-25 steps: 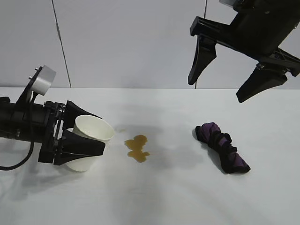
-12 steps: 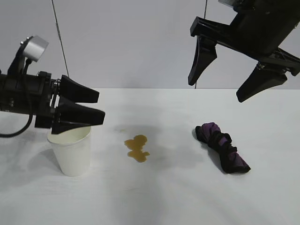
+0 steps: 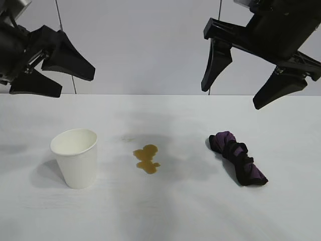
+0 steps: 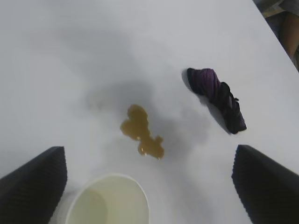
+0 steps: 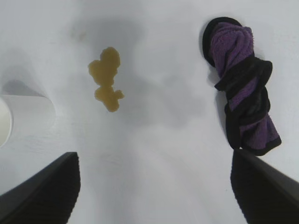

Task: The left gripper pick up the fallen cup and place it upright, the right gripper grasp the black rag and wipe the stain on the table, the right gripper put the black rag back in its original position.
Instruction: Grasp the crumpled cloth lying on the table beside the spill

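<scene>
The stain needs wiping. So next my right gripper closes on the black rag's near half [image 3: 244, 162] [image 5: 252, 110], just before its purple near end.
The white paper cup [image 3: 75, 158] stands upright on the white table [image 3: 175, 211] at the left, with nothing holding it. My left gripper [image 3: 75, 84] hangs open and empty well above it. In the left wrist view [image 4: 148, 151] the cup's open mouth [image 4: 110, 200] shows below between the fingers. The amber stain [image 3: 146, 159] lies in the middle of the table. The black and purple rag [image 3: 238, 158] lies at the right. My right gripper [image 3: 230, 96] hangs open and empty high above the rag. The right wrist view [image 5: 154, 156] shows the rag [image 5: 240, 102], the stain [image 5: 105, 79] and the cup's side [image 5: 4, 119].
A plain grey wall stands behind the table's far edge. Bare tabletop lies between the cup, the stain and the rag, and along the front.
My left gripper set the cup upright, let it go, and rose up and to the left. The right arm has not moved.
</scene>
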Controlling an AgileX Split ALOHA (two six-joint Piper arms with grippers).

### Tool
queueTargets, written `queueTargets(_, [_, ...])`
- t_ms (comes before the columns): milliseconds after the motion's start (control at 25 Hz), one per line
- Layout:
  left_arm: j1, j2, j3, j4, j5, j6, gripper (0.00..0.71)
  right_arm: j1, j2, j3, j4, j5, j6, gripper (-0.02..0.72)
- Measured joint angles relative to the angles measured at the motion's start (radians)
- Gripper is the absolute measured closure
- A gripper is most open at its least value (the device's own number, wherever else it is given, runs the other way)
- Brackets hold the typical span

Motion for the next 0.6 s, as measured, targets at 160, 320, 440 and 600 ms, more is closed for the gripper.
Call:
queueTargets(160, [-0.037,0.001,-0.052,0.199,0.027,-0.245,0.017,0.000,0.000,0.000,-0.002,0.000,0.000,0.096])
queueTargets(320, [-0.043,0.002,-0.090,0.220,0.063,-0.296,0.017,0.000,0.000,0.000,-0.011,0.000,0.000,0.096])
queueTargets(440, [-0.043,0.002,-0.095,0.220,0.082,-0.300,0.017,0.000,0.000,0.000,-0.012,0.000,0.000,0.096])
queueTargets(600, [-0.043,0.002,-0.095,0.220,0.096,-0.301,0.017,0.000,0.000,0.000,-0.029,-0.001,0.000,0.096])
